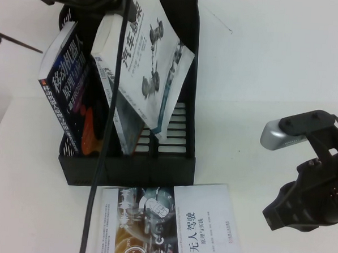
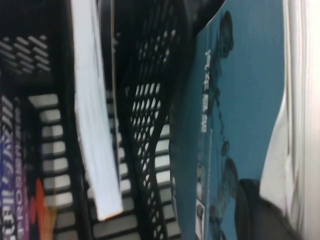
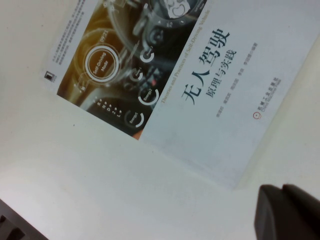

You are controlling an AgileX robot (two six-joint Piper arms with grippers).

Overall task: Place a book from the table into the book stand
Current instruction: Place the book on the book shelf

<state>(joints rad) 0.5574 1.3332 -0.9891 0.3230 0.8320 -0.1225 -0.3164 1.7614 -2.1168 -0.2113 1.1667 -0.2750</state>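
Next, I let go of the white car book with my left gripper in the slotted compartment (image 1: 174, 149) beside the thick white book.
The book (image 1: 152, 63), white front with grey car parts and a black title, hangs tilted with its lower edge down in the right compartment of the black book stand (image 1: 127, 164). My left gripper (image 1: 121, 2) at the top edge of the high view is shut on the book's upper end. In the left wrist view the teal back cover (image 2: 240, 100) fills the right side, with a dark finger (image 2: 255, 210) pressed on it and the slotted book stand panels (image 2: 145, 125) behind. My right gripper (image 1: 301, 207) hovers shut and empty over the table (image 1: 273, 81) at the right.
A dark book with white lettering (image 1: 66, 93) stands in the left compartment and a thick white book (image 1: 108, 49) leans in the middle one. A white book with a gold-brown picture panel (image 1: 169, 226) lies before the stand, also in the right wrist view (image 3: 165, 70).
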